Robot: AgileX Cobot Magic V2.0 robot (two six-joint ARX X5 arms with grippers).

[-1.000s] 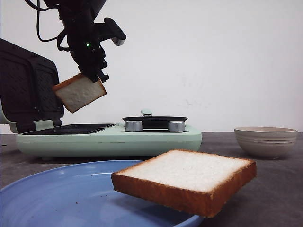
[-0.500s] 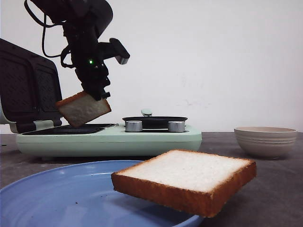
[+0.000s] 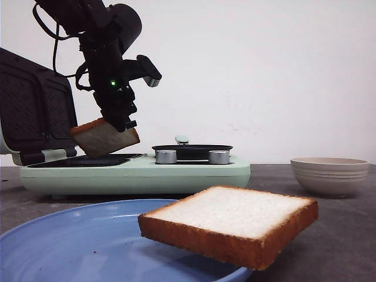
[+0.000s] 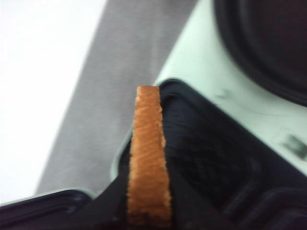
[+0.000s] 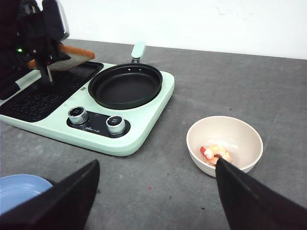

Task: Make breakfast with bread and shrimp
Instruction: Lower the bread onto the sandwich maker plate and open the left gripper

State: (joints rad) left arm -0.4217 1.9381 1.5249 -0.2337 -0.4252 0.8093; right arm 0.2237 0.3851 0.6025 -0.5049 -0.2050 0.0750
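Note:
The robot's left gripper should release the slice of bread, now tilted just above that plate, on the dark grill plate (image 3: 114,150) (image 4: 210,164) between the open lid and frying pan.
My left gripper (image 3: 124,124) is shut on one slice of bread (image 3: 104,138), tilted, its lower edge just above the dark grill plate (image 3: 88,160) of the mint-green breakfast maker (image 3: 141,173). In the left wrist view the slice's crust (image 4: 147,158) stands edge-on between the jaws over the grill plate (image 4: 211,153). The same slice shows in the right wrist view (image 5: 67,56). The second slice (image 3: 229,223) lies on the rim of the blue plate (image 3: 76,247). A shrimp (image 5: 217,154) lies in the beige bowl (image 5: 224,143). My right gripper (image 5: 156,184) is open above the table.
The maker's grill lid (image 3: 32,108) stands open at the far left. A black frying pan (image 5: 125,85) sits on the maker's right half, with two silver knobs (image 5: 96,120) in front. The beige bowl also shows at the right in the front view (image 3: 330,174).
My left gripper has come down and a little to the right with the bread slice, from well above the grill plate to just over it. The rest is unmoved.

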